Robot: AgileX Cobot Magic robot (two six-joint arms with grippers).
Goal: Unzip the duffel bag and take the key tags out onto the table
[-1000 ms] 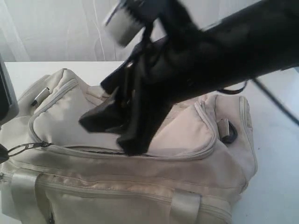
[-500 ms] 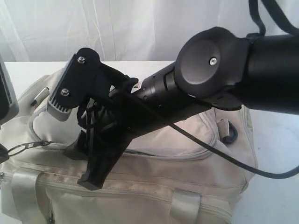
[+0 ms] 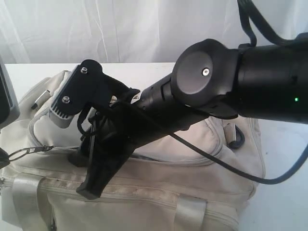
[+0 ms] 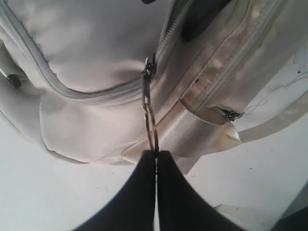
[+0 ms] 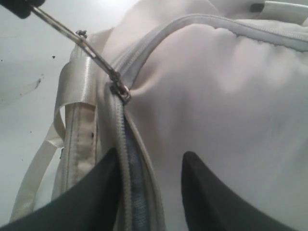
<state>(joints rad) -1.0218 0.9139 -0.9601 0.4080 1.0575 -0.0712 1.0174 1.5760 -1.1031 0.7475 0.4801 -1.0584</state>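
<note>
The metal ring pull tilts away from the zipper track, so next I open my left gripper, grip the pull again and pull it around the track's bend (image 3: 32, 129).
The cream duffel bag (image 3: 192, 149) lies on the white table (image 3: 284, 192) with its top flap unzipped along the front edge. My left gripper (image 4: 155, 153) is shut on the metal ring pull (image 4: 148, 103) of the zipper slider (image 4: 148, 72) and holds it taut off the bag's end. That pull (image 3: 29, 150) shows at the left edge in the exterior view. My right gripper (image 3: 84, 175) is down on the bag's front top edge. It (image 5: 151, 154) stands open, its fingers astride the grey zipper track (image 5: 132, 183) and flap edge. The key tags are hidden.
The right arm's black cable (image 3: 231, 168) hangs over the bag. A black D-ring (image 3: 234, 136) sits at the bag's right end and satin straps (image 3: 190, 211) run down its front. A dark part of the left arm (image 3: 7, 101) stands at the left edge.
The right arm has swung down over the bag and set its gripper on the zipper line, jaws narrowing. The left gripper has kept hold of the pull.
</note>
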